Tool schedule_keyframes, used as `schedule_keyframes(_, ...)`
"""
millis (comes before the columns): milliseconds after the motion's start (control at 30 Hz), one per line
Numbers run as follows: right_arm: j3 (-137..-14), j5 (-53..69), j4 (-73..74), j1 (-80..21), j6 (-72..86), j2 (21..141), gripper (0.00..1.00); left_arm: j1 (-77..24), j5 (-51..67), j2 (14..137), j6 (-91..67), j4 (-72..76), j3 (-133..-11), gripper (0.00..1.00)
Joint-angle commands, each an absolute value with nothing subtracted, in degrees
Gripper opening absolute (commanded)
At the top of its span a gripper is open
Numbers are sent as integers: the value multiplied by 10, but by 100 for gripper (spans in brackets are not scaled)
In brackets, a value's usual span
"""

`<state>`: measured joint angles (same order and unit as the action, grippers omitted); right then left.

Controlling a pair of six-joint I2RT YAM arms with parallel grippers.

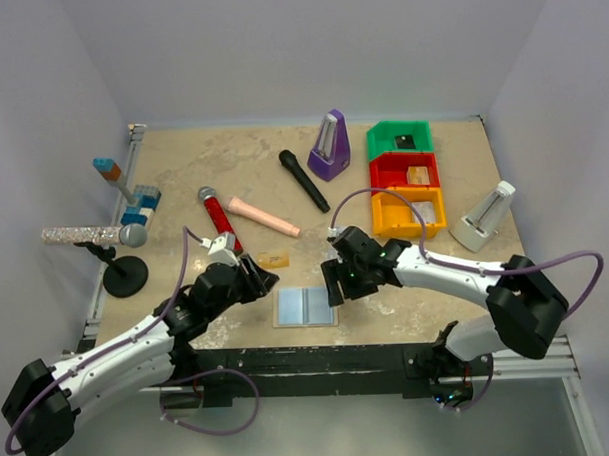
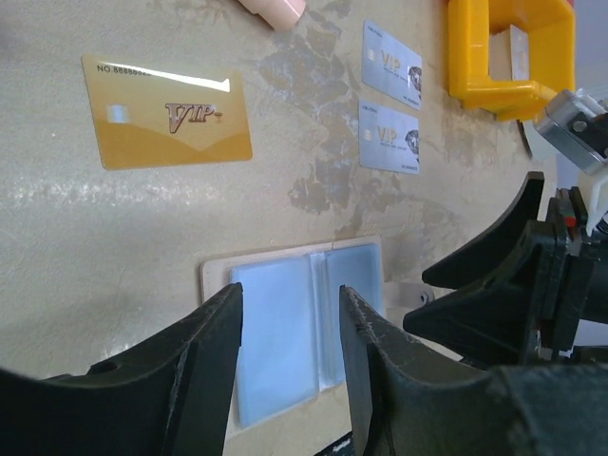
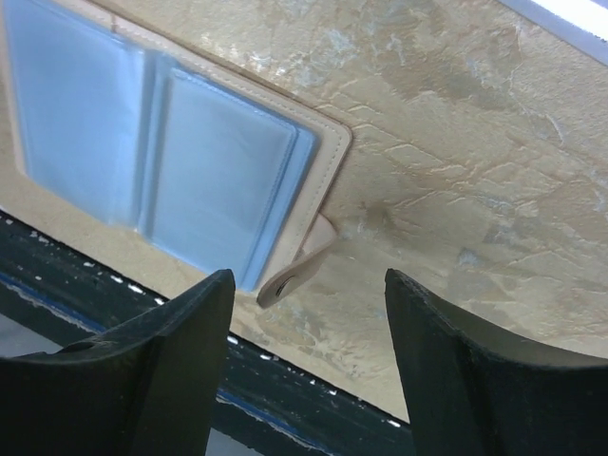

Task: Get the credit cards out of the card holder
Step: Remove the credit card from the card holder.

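Observation:
My right gripper should hold the card holder by the snap tab (image 3: 300,270) while my left gripper lifts a light blue panel, because the holder is lying flat and loose.
The card holder (image 1: 305,306) lies open and flat near the table's front edge, its light blue panels (image 2: 275,285) facing up and its snap tab (image 3: 294,271) sticking out on the right. An orange-tan credit card (image 2: 166,123) rests on the table beyond it, also visible from above (image 1: 274,259). Two silver credit cards (image 2: 391,66) (image 2: 389,138) lie further right. My left gripper (image 2: 290,318) hovers open over the holder's left panel, gripping nothing. My right gripper (image 3: 309,285) is open just right of the holder, above the tab.
Yellow (image 1: 384,220), red (image 1: 388,173) and green (image 1: 382,140) bins stand at the back right beside a white wedge (image 1: 484,217). A purple metronome (image 1: 329,145), a black microphone (image 1: 303,180), a red microphone (image 1: 217,213), a pink cylinder (image 1: 264,216) and a glitter microphone on a stand (image 1: 90,235) sit behind.

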<state>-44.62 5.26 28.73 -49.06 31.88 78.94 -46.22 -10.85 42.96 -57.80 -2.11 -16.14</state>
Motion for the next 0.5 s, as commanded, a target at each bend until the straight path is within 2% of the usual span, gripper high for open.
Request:
schedule_keyframes(0, -475, 47, 293, -490, 332, 821, 66, -465, -76, 414, -585, -57, -151, 49)
schedule_keyframes(267, -476, 45, 301, -490, 333, 846, 44, -467, -47, 421, -592, -71, -148, 49)
schedule_keyframes(467, -461, 32, 295, -490, 335, 829, 32, -466, -42, 420, -592, -60, -143, 49)
